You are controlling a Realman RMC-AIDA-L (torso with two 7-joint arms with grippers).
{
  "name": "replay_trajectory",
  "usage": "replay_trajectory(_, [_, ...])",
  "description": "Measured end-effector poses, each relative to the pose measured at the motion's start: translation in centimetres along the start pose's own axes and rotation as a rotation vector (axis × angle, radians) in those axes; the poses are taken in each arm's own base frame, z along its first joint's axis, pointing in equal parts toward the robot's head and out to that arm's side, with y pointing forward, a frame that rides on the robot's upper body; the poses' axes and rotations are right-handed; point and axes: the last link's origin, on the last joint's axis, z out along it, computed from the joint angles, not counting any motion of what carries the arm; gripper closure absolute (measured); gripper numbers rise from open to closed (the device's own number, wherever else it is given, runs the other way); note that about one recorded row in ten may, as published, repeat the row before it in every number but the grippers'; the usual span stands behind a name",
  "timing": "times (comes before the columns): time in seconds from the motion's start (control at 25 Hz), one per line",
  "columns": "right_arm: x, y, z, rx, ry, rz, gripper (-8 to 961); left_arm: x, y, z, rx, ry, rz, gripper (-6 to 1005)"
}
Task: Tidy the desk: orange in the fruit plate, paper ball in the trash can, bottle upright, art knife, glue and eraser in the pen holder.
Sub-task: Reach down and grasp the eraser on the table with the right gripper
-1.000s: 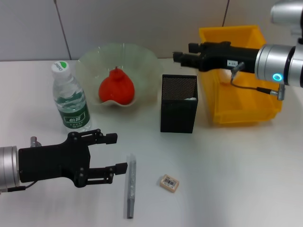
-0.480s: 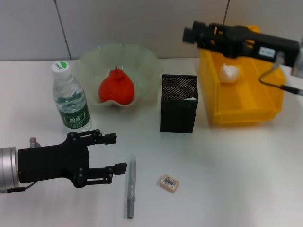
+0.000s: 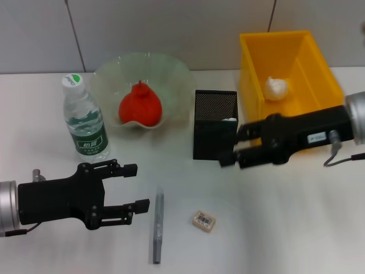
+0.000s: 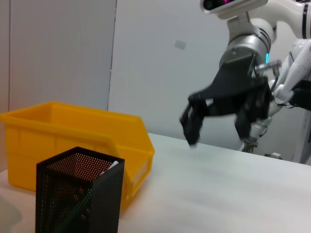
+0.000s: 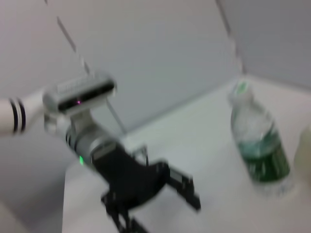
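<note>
Next, I move my right gripper next to the eraser that is beside the grey glitter glue and close it on the sides of the eraser [image 3: 205,221].
The orange [image 3: 140,107] lies in the fruit plate [image 3: 114,68]. The bottle [image 3: 85,123] stands upright left of the plate and also shows in the right wrist view [image 5: 260,145]. The paper ball [image 3: 276,88] lies in the yellow trash can [image 3: 248,85]. The grey glitter glue [image 3: 157,224] and the eraser [image 3: 204,220] lie on the table in front of the pen holder [image 3: 215,125]. My right gripper [image 3: 228,146] is open and empty, just right of the holder's front. My left gripper [image 3: 134,187] is open, left of the glitter glue. No art knife is in view on the table.
Something white shows just inside the pen holder's rim. The left wrist view shows the pen holder [image 4: 80,194], the trash can [image 4: 73,136] and my right gripper [image 4: 216,131] over the table. The right wrist view shows my left gripper [image 5: 163,211].
My right arm has swung from above the trash can to above the table beside the pen holder. The paper ball now lies in the trash can. My left gripper has barely moved.
</note>
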Motion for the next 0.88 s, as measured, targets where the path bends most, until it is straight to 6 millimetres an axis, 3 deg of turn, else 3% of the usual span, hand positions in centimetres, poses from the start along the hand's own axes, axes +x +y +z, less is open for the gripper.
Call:
replay_trajectory(0.48, [-0.5, -0.3, 5.9, 0.074, 0.429, -0.078, 331, -0.3, 0.0, -0.2, 0.014, -0.001, -0.007, 238])
replay_trajectory(0.88, [-0.2, -0.3, 8.4, 0.113, 0.529, -0.171, 332, -0.6, 0.1, -0.6, 0.024, -0.006, -0.017, 239])
